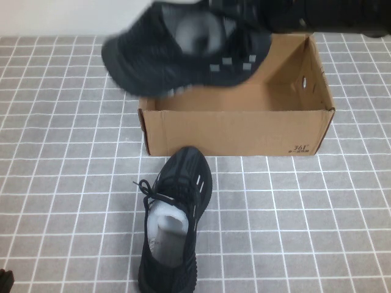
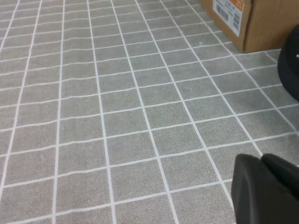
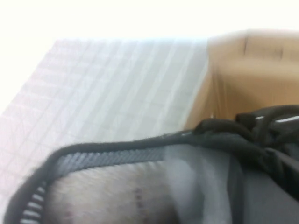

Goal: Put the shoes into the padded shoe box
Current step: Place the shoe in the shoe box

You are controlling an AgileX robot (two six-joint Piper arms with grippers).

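Observation:
My right gripper is to put the black sneaker down lengthwise inside the brown shoe box [image 1: 229, 85], along the front side of the shoe box.
One black sneaker [image 1: 183, 55] hangs in the air over the left half of the open brown shoe box [image 1: 238, 131], motion-blurred. My right gripper [image 1: 259, 15] reaches in from the top right and is shut on it; its fingers are hidden by the shoe. In the right wrist view the shoe's grey lining [image 3: 154, 177] fills the foreground, with the box [image 3: 252, 70] behind. The second sneaker [image 1: 174, 213] lies on the table in front of the box, toe toward it. My left gripper [image 2: 266, 186] is shut and empty, low over the table at the near left.
The table is covered by a grey cloth with a white grid [image 1: 61, 152]. The left wrist view shows a box corner with an orange and white label [image 2: 229, 11] and a black shoe edge [image 2: 290, 70]. The box interior looks bare.

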